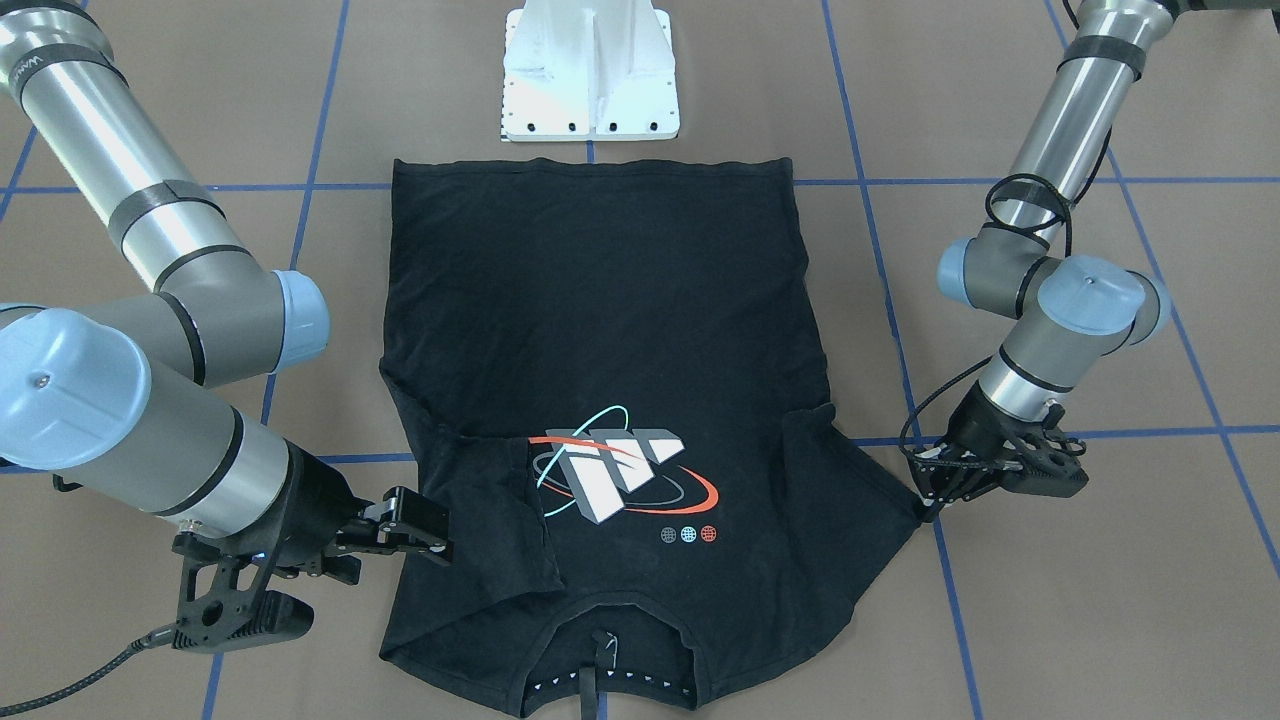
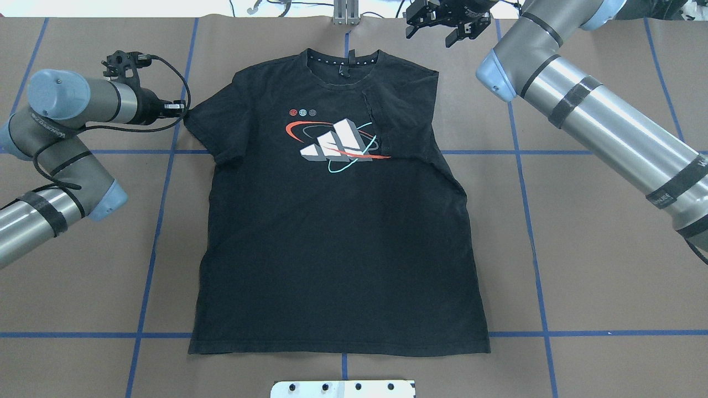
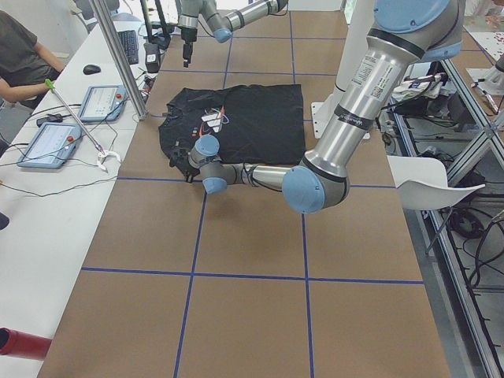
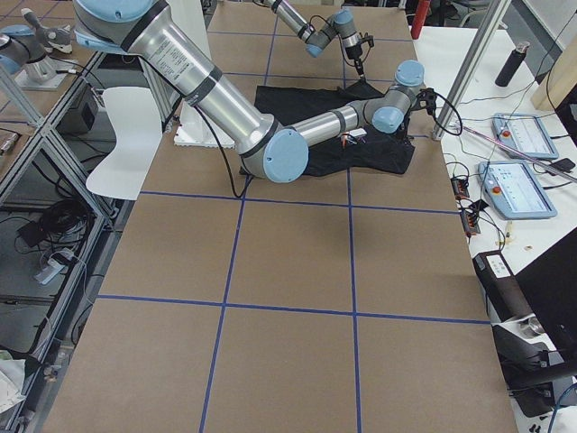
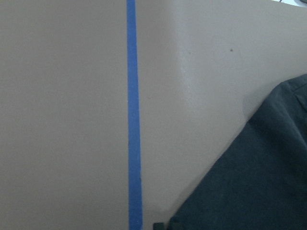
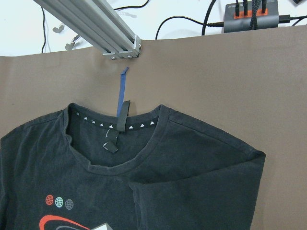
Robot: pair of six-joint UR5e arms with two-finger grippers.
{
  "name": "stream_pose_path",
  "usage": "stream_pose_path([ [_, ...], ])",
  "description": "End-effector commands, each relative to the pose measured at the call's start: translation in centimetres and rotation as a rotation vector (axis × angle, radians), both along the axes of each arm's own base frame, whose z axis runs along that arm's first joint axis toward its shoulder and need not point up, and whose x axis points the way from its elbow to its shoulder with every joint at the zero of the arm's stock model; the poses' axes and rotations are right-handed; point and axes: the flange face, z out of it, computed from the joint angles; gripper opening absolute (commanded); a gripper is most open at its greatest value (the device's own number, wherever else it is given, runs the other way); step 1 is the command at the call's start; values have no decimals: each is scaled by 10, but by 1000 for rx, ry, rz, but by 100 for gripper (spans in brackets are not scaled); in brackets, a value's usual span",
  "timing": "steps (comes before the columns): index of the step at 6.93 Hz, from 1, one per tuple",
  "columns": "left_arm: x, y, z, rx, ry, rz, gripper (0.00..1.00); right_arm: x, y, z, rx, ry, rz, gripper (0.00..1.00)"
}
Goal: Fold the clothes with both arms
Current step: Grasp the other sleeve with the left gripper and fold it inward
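I will use my left gripper to let the sleeve's corner go on the black T-shirt (image 1: 641,538), beside the small dots that are next to the logo.
The black T-shirt (image 2: 332,249) lies flat and logo-up on the brown table, collar at the far side from the robot. One sleeve (image 2: 404,116) is folded inward and overlaps the logo's edge (image 1: 500,520). The other sleeve is spread out. My left gripper (image 1: 932,512) is down at the table with its fingertips drawn to a point on that sleeve's outer corner (image 2: 182,108), shut on it. My right gripper (image 2: 434,33) hangs open above the table beyond the folded sleeve's shoulder, holding nothing (image 1: 425,535). Its wrist view looks down on the collar (image 6: 115,143).
The white pedestal base (image 1: 590,80) stands just behind the shirt's hem. An aluminium post (image 6: 115,36) rises at the table's far edge by the collar. Blue tape lines (image 5: 134,120) grid the table. A person (image 3: 16,55) and tablets (image 3: 102,102) are at the side bench.
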Motion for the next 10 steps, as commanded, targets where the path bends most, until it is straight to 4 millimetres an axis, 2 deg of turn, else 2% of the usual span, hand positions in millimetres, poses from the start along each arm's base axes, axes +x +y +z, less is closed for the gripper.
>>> stream_pose_path([
  [1, -2, 0, -22, 14, 18, 0, 0, 1, -1, 0, 1, 0, 1, 100],
  [4, 3, -1, -103, -70, 45, -29, 0, 2, 0, 7, 3, 3, -2, 100],
  [5, 20, -3, -140, -110, 89, -40, 0, 4, 0, 10, 2, 5, -1, 100],
  [7, 83, 10, -216, -230, 168, -33, 0, 10, 0, 16, 3, 4, 2, 100],
  [8, 99, 6, -237, -274, 201, -48, 0, 11, 0, 19, 0, 5, 2, 100],
  [9, 120, -5, -250, -307, 202, -55, 0, 11, 0, 20, 0, 5, 2, 100],
  [10, 134, -8, -247, -331, 200, -58, 0, 12, 0, 20, -1, 4, 3, 100],
])
